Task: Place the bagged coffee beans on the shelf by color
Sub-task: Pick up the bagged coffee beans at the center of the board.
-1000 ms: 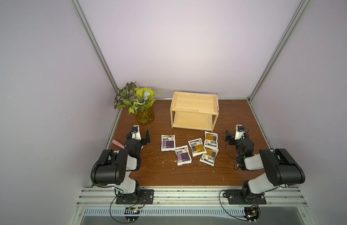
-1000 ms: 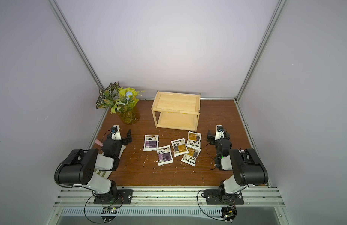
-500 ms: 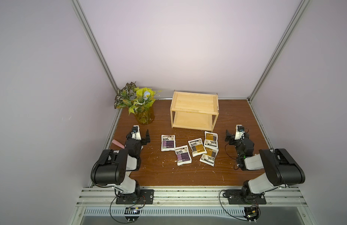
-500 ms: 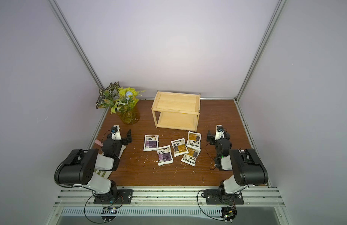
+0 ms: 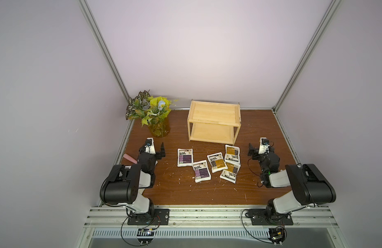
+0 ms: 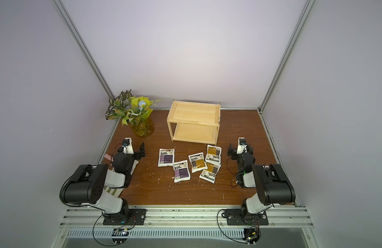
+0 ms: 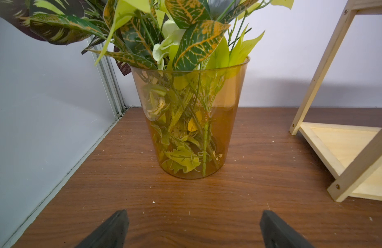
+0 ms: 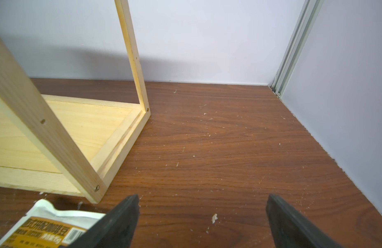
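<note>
The orange-labelled bag nearest the purple-labelled bags has a side edge (image 5: 225, 164) that faces the other orange-labelled bags. My right gripper should close on that edge.
Several bagged coffee beans lie flat on the brown table in front of the shelf (image 5: 214, 112), a pale two-tier wooden rack with both tiers bare. Two purple-labelled bags (image 5: 185, 157) (image 5: 201, 171) lie on the left. Three orange-labelled bags (image 5: 217, 162) (image 5: 232, 154) (image 5: 230, 172) lie on the right, partly overlapping. My left gripper (image 5: 158, 150) (image 7: 191, 216) rests low, left of the bags, open and empty, facing the vase. My right gripper (image 5: 258, 150) (image 8: 203, 199) rests right of them, open and empty, with an orange bag (image 8: 42, 227) beside one finger and the shelf (image 8: 78, 128) corner post close ahead.
An amber vase (image 5: 156, 128) (image 7: 194, 120) of artificial leaves stands at the back left beside the shelf (image 7: 346, 150). A pink object (image 5: 130, 158) lies at the left table edge. Grey walls enclose three sides; a metal rail (image 5: 207, 214) runs along the front.
</note>
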{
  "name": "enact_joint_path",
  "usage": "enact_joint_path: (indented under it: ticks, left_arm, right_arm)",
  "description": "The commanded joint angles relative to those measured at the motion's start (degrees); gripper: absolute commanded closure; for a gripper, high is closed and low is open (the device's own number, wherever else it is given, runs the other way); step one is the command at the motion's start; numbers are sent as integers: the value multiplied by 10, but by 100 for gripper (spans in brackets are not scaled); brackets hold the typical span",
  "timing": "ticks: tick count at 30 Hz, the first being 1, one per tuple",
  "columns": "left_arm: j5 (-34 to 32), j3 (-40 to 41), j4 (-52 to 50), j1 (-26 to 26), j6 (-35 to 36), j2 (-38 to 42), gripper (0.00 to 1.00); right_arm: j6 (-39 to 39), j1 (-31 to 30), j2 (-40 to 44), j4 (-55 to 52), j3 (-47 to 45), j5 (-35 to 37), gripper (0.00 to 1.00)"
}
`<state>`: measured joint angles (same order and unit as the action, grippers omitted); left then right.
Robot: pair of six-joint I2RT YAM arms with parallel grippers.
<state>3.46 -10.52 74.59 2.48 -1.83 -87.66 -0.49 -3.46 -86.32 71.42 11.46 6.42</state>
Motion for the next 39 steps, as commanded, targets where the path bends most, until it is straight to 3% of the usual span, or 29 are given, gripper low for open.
enact_joint_path:
  ticks: [1,3,6,9,12,19,23,28,33,39]
  left_arm:
    - [-1,0,-21,-18,19,53,0]
    - [-36,-2,-51,-30,22,86,0]
    - [-63,-5,-91,-53,39,134,0]
    - [-81,-18,-137,-55,20,189,0]
    - [-75,-54,-201,-55,3,232,0]
    - [-22,-187,-444,-73,-105,289,0]
    - [-25,-222,-534,-129,-109,295,0]
    - [-10,-228,-596,-214,-196,290,0]
    - [-35,-240,-619,-315,-258,265,0]
    - [21,-292,-655,-354,-331,186,0]
  right_arm:
    - [21,0,103,-89,29,56,1]
    - [61,1,154,-183,55,74,0]
    - [124,1,218,-262,62,48,0]
    - [313,6,284,-342,51,100,0]
    - [405,27,340,-432,56,78,0]
    - [409,36,346,-572,119,-78,1]
    - [450,36,338,-606,129,-183,0]
    - [455,24,293,-656,146,-302,0]
    - [451,-21,256,-676,158,-361,0]
    - [462,-136,205,-651,179,-371,0]
